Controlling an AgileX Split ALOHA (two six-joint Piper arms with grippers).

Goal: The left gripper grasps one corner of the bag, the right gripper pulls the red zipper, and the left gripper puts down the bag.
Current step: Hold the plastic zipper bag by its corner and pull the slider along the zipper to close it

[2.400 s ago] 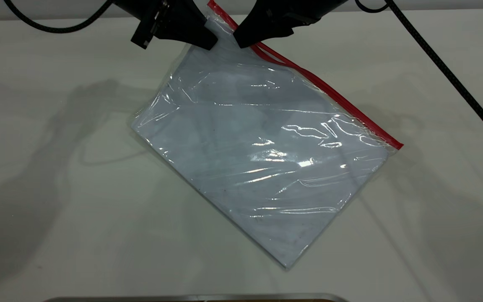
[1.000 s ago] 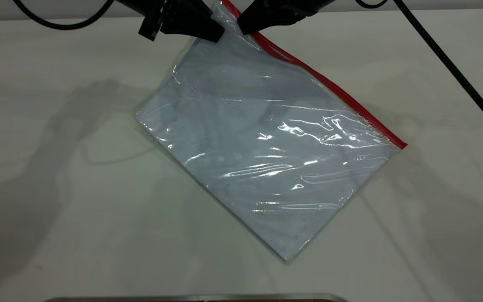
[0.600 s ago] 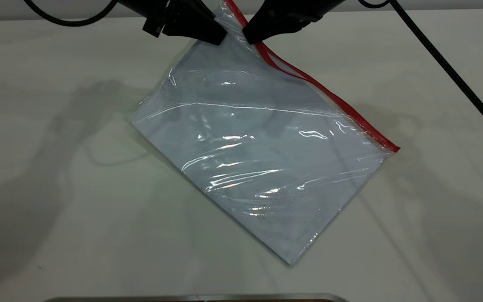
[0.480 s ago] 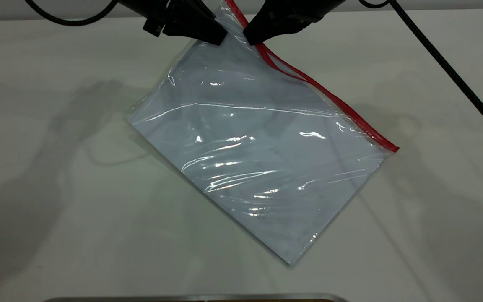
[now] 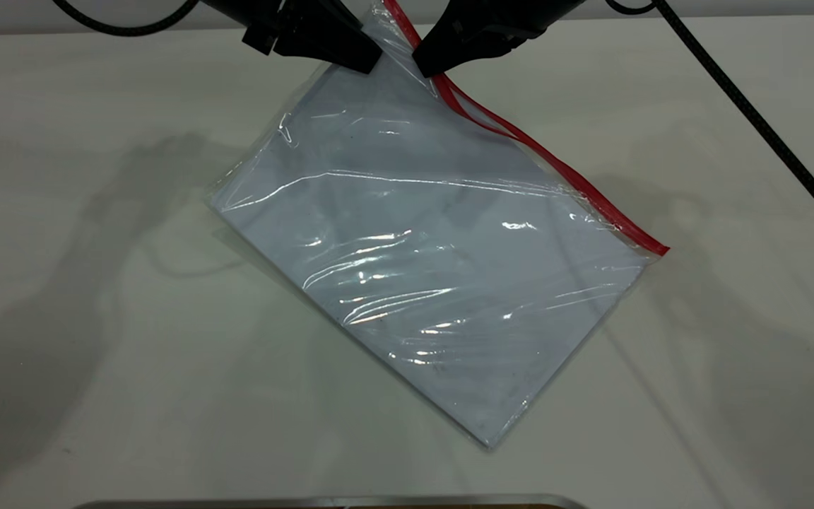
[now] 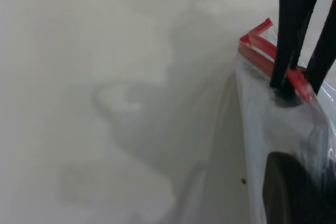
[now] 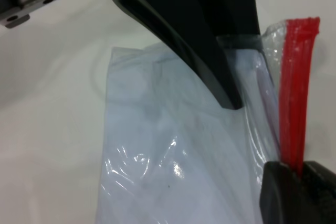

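Next, I release the slider tab near the lower end of the red zipper (image 5: 544, 204) with my right gripper, over the table.
The clear bag (image 5: 435, 268) with a white sheet inside hangs tilted from its top corner, its lower part resting on the table (image 5: 96, 318). My left gripper (image 5: 368, 65) is shut on that corner of the bag; one of its fingers (image 7: 210, 51) shows in the right wrist view, pressed on the plastic (image 7: 173, 171). My right gripper (image 5: 427, 71) is shut on the red zipper (image 5: 562, 177) just beside it, and the strip (image 7: 296, 87) runs into its closed jaws (image 7: 300, 174). Below the right gripper the strip splits into two red lines. The slider tab is hidden.
A black cable (image 5: 767, 134) crosses the table's right side. A metal edge (image 5: 329, 502) lies along the near border. In the left wrist view the right gripper's fingers (image 6: 294, 35) pinch the red strip (image 6: 257, 45).
Both grippers have shifted slightly right with the bag's top corner. The bag's left corner has swung a little outward to the left. The split in the red strip stays just below the right gripper.
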